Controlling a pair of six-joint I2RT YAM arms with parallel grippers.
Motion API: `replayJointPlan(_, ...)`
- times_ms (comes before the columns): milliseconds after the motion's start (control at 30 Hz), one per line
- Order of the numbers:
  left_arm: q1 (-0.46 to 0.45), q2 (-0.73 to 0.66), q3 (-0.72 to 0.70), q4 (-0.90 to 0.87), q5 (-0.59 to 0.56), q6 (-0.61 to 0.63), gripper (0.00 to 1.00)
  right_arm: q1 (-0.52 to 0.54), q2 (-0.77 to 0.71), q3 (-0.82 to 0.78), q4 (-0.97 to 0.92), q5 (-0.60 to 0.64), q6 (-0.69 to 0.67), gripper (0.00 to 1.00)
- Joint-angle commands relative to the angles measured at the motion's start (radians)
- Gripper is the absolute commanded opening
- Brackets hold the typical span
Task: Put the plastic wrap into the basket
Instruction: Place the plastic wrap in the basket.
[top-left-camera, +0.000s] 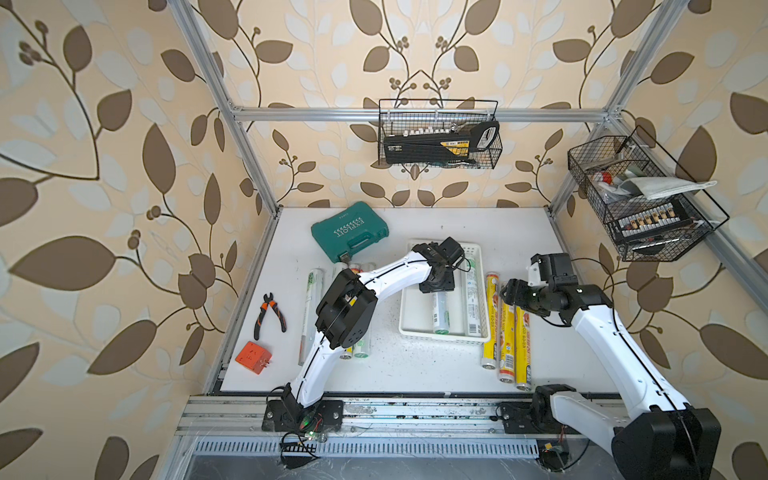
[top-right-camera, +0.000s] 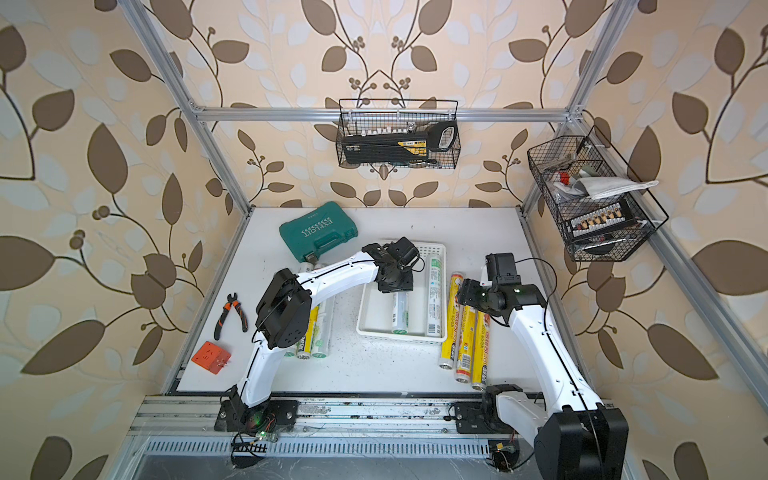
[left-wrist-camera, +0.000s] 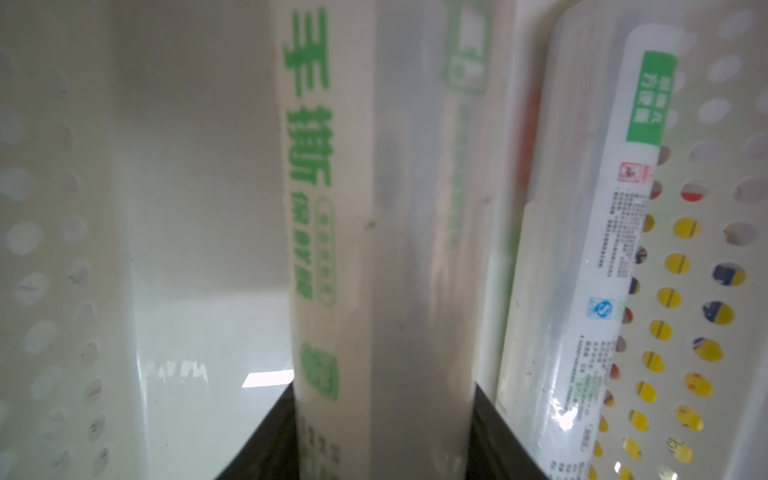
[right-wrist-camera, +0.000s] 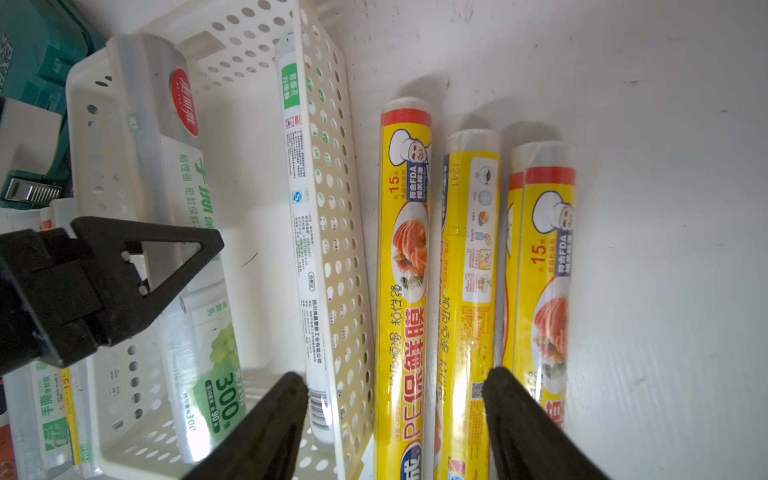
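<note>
Next, my left gripper lets go of the silvery-white plastic wrap roll on the bottom of the basket, snug (top-left-camera: 455, 296) (left-wrist-camera: 452, 264) beside the other silvery-white roll.
The white perforated basket (top-left-camera: 444, 337) (top-right-camera: 399, 337) sits mid-table. My left gripper (top-left-camera: 436, 286) (top-right-camera: 395, 286) (left-wrist-camera: 386, 436) is above it, shut on a silvery-white plastic wrap roll with green print (top-left-camera: 441, 313) (left-wrist-camera: 374, 249) (right-wrist-camera: 183, 166). Another such roll (top-left-camera: 471, 291) (left-wrist-camera: 582, 291) (right-wrist-camera: 303, 208) lies along the basket's right wall. Three yellow rolls (top-left-camera: 507, 345) (top-right-camera: 453, 320) (right-wrist-camera: 407, 249) lie side by side just right of the basket. My right gripper (top-left-camera: 509, 293) (top-right-camera: 463, 293) (right-wrist-camera: 395, 378) hovers open above them, holding nothing. Several more rolls (top-left-camera: 313, 299) (top-right-camera: 320, 332) lie left of the basket, partly hidden under my left arm.
A green tool case (top-left-camera: 349, 230) lies at the back left. Orange-handled pliers (top-left-camera: 270, 316) and an orange block (top-left-camera: 253, 357) are at the table's left edge. Black wire baskets hang on the back wall (top-left-camera: 438, 137) and right frame (top-left-camera: 640, 199).
</note>
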Motion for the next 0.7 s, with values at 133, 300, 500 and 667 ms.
replayJointPlan(133, -0.017, 0.019, 0.059, 0.068, 0.046, -0.016, 0.36, -0.010, -0.017, -0.025, 0.007, -0.022, -0.014, 0.71)
replayJointPlan(300, -0.040, 0.046, 0.078, 0.085, 0.072, -0.015, 0.36, -0.012, -0.016, -0.028, 0.010, -0.026, -0.013, 0.71)
replayJointPlan(500, -0.056, 0.074, 0.101, 0.096, 0.101, -0.018, 0.36, -0.014, -0.012, -0.029, 0.010, -0.028, -0.014, 0.71)
replayJointPlan(667, -0.057, 0.080, 0.102, 0.098, 0.102, -0.022, 0.38, -0.015, -0.012, -0.027, 0.012, -0.031, -0.013, 0.71)
